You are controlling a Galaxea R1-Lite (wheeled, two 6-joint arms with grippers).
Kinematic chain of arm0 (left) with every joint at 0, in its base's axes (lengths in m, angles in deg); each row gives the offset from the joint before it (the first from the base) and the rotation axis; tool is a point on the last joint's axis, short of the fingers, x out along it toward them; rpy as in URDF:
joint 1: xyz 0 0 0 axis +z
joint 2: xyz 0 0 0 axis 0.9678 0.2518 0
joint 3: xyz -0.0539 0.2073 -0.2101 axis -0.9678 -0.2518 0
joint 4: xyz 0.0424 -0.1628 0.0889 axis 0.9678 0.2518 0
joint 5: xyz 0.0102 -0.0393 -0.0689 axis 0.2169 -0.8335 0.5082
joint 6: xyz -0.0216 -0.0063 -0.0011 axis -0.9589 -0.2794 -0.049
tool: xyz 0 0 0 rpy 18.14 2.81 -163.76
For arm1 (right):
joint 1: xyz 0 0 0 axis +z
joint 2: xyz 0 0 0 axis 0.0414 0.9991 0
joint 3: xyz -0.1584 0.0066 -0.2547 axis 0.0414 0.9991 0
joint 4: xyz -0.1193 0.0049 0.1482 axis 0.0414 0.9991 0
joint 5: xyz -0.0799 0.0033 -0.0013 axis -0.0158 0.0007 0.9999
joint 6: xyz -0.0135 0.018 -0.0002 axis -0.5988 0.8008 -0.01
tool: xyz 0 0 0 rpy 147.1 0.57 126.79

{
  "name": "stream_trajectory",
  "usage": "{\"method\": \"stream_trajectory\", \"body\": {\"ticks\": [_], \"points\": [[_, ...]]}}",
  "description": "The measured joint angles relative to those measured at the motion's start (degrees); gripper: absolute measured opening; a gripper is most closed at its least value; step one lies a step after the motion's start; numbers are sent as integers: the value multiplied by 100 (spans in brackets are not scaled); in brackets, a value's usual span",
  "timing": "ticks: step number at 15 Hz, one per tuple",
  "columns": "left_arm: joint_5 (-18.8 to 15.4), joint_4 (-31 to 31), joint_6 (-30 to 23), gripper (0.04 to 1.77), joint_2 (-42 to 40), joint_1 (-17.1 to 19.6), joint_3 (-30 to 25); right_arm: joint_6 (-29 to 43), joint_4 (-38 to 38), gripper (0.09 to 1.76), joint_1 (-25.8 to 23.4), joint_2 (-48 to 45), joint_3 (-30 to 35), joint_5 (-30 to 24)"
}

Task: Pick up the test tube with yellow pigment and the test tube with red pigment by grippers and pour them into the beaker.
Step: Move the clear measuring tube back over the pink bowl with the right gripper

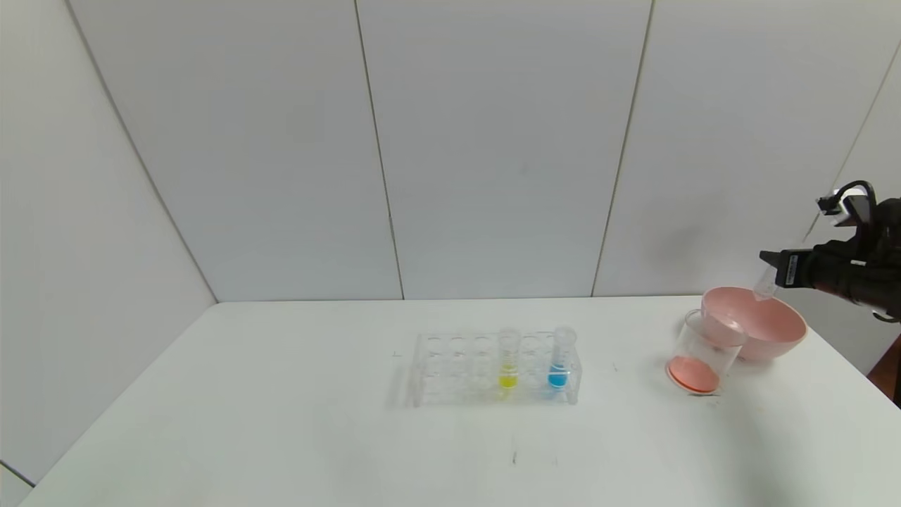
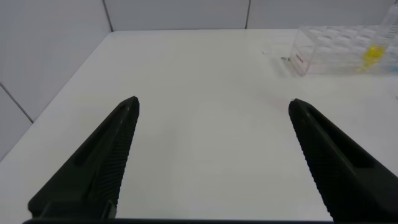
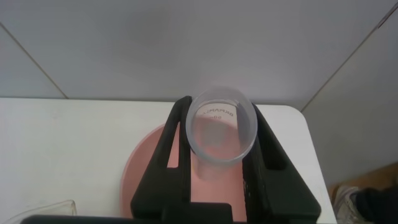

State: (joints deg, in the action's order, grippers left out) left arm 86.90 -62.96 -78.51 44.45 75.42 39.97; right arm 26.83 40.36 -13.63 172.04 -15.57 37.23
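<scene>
The clear test tube, now held over the pink bowl, will be released by my right gripper inside the pink bowl [image 1: 760,327] [image 3: 210,194] just behind the beaker.
My right gripper [image 1: 769,273] hangs over the pink bowl [image 1: 778,336] at the table's far right, shut on a clear test tube [image 1: 764,287] with a flared rim. The right wrist view looks into that tube's mouth [image 3: 222,124], held between the black fingers [image 3: 177,143]; no liquid shows inside. No tube with red pigment shows. The beaker [image 1: 704,345] stands just in front of the bowl with red-orange liquid at its bottom. The test tube with yellow pigment [image 1: 508,360] stands upright in the clear rack [image 1: 454,370]. My left gripper [image 2: 214,104] hovers open over bare table, off the rack's left end.
A tube of blue liquid [image 1: 559,360] stands in the rack two holes right of the yellow one. The rack [image 2: 323,46] and the yellow tube [image 2: 373,55] show far off in the left wrist view. The table's right edge runs just past the bowl [image 3: 146,171].
</scene>
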Motion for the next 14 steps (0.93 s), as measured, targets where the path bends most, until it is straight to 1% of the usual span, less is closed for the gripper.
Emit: {"method": "stream_trajectory", "body": {"ticks": [3, 14], "points": [[0, 0, 0, 172, 0, 0, 0, 4, 216, 53, 9, 69, 89, 0], [-2, 0, 0, 172, 0, 0, 0, 20, 134, 53, 20, 306, 2, 100]]}}
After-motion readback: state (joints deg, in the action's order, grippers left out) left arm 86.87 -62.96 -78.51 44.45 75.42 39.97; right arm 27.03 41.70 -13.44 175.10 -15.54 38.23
